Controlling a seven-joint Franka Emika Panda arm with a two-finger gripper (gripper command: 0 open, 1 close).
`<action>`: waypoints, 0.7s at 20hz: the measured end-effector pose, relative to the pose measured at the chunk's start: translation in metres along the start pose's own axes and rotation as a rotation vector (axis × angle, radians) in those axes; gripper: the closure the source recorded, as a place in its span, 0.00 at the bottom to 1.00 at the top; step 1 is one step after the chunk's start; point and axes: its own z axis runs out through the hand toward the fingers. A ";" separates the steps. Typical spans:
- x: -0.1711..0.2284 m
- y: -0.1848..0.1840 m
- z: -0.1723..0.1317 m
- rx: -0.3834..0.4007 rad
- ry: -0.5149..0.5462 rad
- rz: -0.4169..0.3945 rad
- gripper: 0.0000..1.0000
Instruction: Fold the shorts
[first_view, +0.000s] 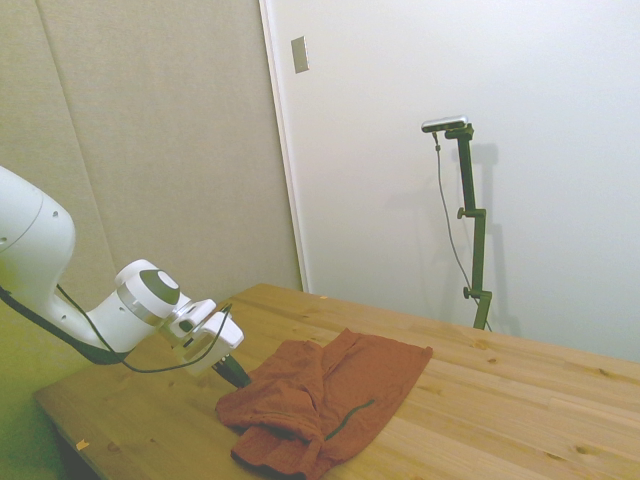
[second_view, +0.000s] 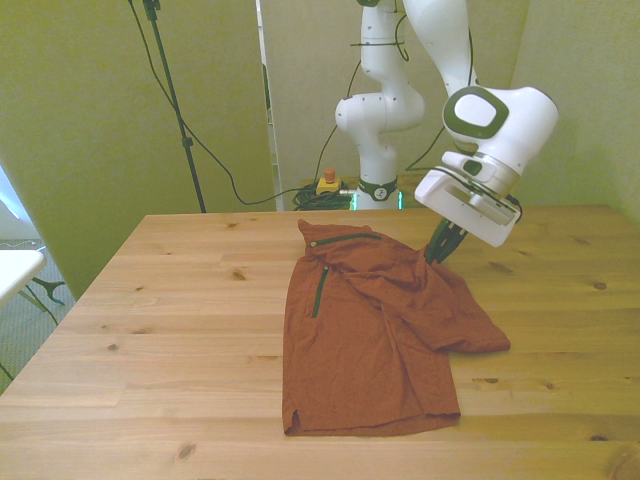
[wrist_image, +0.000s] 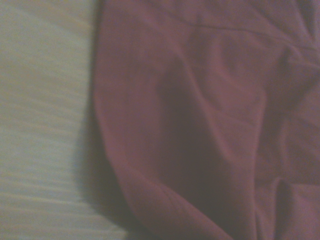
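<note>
Next, my gripper lets go of the shorts' pinched edge on the flat leg (second_view: 319, 372) between the zipper line and the near hem.
The rust-brown shorts (second_view: 370, 340) lie wrinkled on the wooden table (second_view: 180, 300), with a dark zipper line (second_view: 320, 290) near the end closest to the robot. In the side view the shorts (first_view: 330, 395) are bunched up on the left, by the gripper. My gripper (second_view: 440, 250) is down at the cloth's edge on the front view's right. Its dark fingers (first_view: 236, 371) stand close together and pinch the hem there. Blurred brown cloth (wrist_image: 210, 120) fills most of the wrist view, with a strip of table beside it.
Bare wood (second_view: 560, 300) stretches to the front view's right of the shorts, and more lies on the left. A red-and-yellow button box (second_view: 327, 183) sits behind the table's far edge, by the robot base.
</note>
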 end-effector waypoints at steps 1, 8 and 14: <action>0.015 0.009 -0.005 0.005 -0.007 0.023 1.00; 0.118 0.059 0.024 0.003 -0.130 0.163 1.00; 0.180 0.065 0.036 0.029 -0.168 0.209 1.00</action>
